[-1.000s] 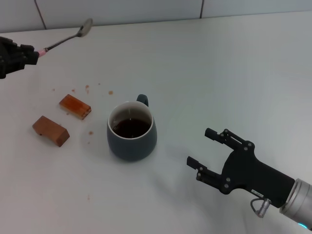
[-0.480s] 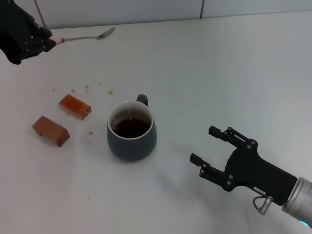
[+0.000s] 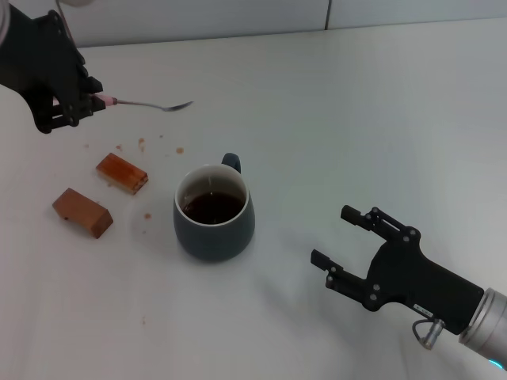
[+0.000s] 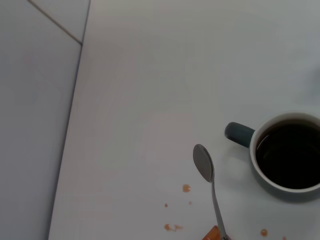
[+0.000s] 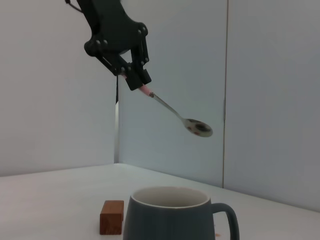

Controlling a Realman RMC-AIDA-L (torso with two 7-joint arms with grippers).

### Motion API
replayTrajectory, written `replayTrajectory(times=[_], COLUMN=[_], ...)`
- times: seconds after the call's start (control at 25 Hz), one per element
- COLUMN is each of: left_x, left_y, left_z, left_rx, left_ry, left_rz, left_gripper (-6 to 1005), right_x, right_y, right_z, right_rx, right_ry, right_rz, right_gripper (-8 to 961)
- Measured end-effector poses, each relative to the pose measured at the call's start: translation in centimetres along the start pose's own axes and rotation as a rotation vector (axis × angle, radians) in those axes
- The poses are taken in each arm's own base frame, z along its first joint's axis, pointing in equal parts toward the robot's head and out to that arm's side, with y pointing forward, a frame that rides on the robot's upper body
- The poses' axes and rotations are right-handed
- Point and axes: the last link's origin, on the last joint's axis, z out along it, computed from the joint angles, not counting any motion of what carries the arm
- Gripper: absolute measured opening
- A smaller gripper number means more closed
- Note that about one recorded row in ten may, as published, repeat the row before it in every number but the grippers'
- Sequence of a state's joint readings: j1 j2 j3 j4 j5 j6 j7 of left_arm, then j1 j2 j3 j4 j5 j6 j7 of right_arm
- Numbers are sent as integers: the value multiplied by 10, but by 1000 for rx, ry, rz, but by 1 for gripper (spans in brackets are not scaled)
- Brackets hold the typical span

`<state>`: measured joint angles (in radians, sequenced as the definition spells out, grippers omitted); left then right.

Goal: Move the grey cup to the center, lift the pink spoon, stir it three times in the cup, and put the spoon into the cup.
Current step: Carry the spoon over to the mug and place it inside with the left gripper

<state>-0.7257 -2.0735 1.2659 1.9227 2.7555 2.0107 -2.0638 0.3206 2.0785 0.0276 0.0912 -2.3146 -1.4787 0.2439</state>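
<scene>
My left gripper is going to let go of the pink spoon with its bowl in the dark brown liquid inside the grey cup (image 3: 204, 198) (image 4: 286, 156).
The grey cup (image 3: 214, 212) stands mid-table with dark brown liquid inside, its handle pointing away from me. It also shows in the left wrist view (image 4: 286, 151) and the right wrist view (image 5: 172, 215). My left gripper (image 3: 93, 101) is in the air at the far left, shut on the pink handle of the spoon (image 3: 150, 104). The spoon's silver bowl points toward the cup, high above the table and left of it. The spoon also shows in the left wrist view (image 4: 205, 165) and the right wrist view (image 5: 172, 114). My right gripper (image 3: 344, 249) is open and empty, low at the right of the cup.
Two reddish-brown wooden blocks (image 3: 122, 172) (image 3: 81, 212) lie left of the cup. Small brown drips (image 3: 142, 142) spot the white table near them. A tiled wall (image 3: 238, 16) runs along the table's far edge.
My left gripper has swung to the right with the spoon, whose bowl has dropped from upward-pointing to level and moved closer to the cup. My right gripper has barely shifted.
</scene>
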Motion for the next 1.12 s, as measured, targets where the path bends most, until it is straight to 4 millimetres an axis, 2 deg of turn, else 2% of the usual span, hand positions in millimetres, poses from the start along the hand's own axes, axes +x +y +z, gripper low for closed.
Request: replayTrajectory(times=[0.48, 0.84, 1.12], left_x=[24, 29, 31], left_y=[13, 29, 34], left_z=[-1, 3, 1], left_rx=[30, 12, 3], left_ry=[-59, -67, -34], left_rz=[186, 330, 466], left_gripper=[166, 171, 175], right_x=[3, 4, 4], right_y=[-1, -2, -4], right_z=[-1, -1, 0], right_rx=[6, 12, 19], right_ry=[24, 28, 33], right_rz=[-2, -3, -4], right_gripper=[759, 758, 758])
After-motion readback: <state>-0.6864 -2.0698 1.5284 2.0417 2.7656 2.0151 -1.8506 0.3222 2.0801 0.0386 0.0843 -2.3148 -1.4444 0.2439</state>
